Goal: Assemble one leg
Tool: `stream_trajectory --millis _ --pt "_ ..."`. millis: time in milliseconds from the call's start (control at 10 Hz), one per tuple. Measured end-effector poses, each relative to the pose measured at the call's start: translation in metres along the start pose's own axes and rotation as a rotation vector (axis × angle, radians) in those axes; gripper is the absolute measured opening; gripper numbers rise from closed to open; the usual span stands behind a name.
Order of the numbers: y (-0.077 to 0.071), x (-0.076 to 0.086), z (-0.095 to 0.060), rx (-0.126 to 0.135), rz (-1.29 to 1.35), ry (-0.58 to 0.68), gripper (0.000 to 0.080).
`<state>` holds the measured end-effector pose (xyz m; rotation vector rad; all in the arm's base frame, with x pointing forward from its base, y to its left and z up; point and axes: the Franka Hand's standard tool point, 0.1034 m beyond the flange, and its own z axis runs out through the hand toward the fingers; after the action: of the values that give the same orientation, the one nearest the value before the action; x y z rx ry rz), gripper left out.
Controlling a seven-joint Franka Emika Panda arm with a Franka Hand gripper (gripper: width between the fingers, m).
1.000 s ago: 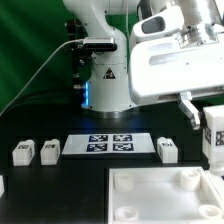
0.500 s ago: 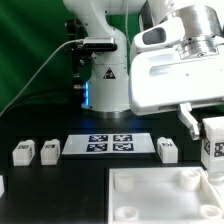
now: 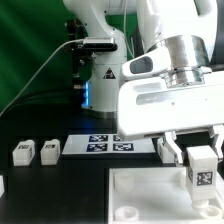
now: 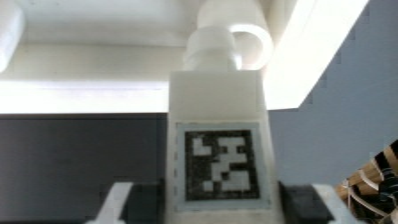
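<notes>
I should release the leg from my gripper so that it is upright in the round corner socket of the large white square piece [image 4: 240,42] just below it.
My gripper [image 3: 201,160] is shut on a leg [image 3: 203,168], a chunky white block with a black-and-white marker on its face. It holds the leg upright above the near right corner of the large white square piece [image 3: 140,195], close over a round corner socket [image 3: 186,180]. In the wrist view the leg [image 4: 221,140] fills the middle between my two fingers [image 4: 118,204], with the white piece beyond it. Two more legs [image 3: 24,152] [image 3: 48,150] stand on the black table at the exterior view's left.
The marker board [image 3: 98,145] lies flat on the table behind the square piece, in front of the arm's base [image 3: 104,85]. A white part [image 3: 2,185] shows at the exterior view's left edge.
My gripper has moved toward the exterior view's left and down with the leg, from the right edge to just above the square piece's near right corner.
</notes>
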<state>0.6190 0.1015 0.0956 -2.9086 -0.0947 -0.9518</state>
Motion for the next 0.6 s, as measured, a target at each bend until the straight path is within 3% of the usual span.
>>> stream_trajectory --millis 300,600 --pt "-0.009 -0.001 0.000 0.010 -0.006 -0.008 0.0292" --pt "-0.010 -0.005 0.011 0.013 -0.004 -0.018 0.0292"
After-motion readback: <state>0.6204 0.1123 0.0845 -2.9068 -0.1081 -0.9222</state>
